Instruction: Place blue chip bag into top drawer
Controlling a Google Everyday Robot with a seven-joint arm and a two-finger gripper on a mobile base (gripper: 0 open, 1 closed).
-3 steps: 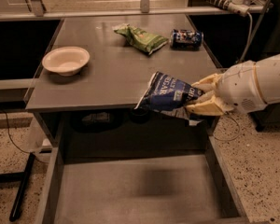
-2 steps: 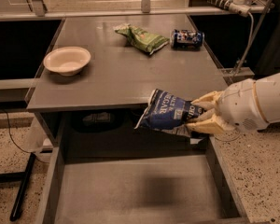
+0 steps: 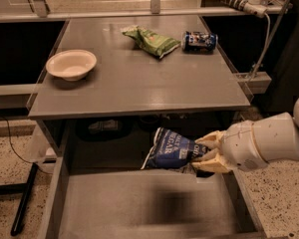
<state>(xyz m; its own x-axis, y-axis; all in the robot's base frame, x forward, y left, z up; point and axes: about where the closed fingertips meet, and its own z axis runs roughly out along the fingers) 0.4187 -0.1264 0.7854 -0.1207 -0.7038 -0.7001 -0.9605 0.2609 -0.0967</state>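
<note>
Next, I let go of the blue chip bag, now hanging over the drawer's back, on the middle of the open top drawer's grey bottom [image 3: 153, 179].
The blue chip bag [image 3: 172, 150] is a crinkled dark blue foil bag with white lettering. It hangs just below the tabletop's front edge, over the back of the open top drawer [image 3: 114, 203], a wide shallow grey tray. My gripper [image 3: 207, 153] comes in from the right on a white arm and is shut on the bag's right end, with one tan finger above it and one below.
On the grey tabletop [image 3: 139, 78] stand a cream bowl [image 3: 71, 64] at the left, a green chip bag [image 3: 150, 40] at the back middle and a small blue drink can [image 3: 200, 41] lying at the back right. A cable and a rail run at the right.
My gripper has carried the blue chip bag down and forward, from the tabletop's front edge to below it, over the drawer's back part.
</note>
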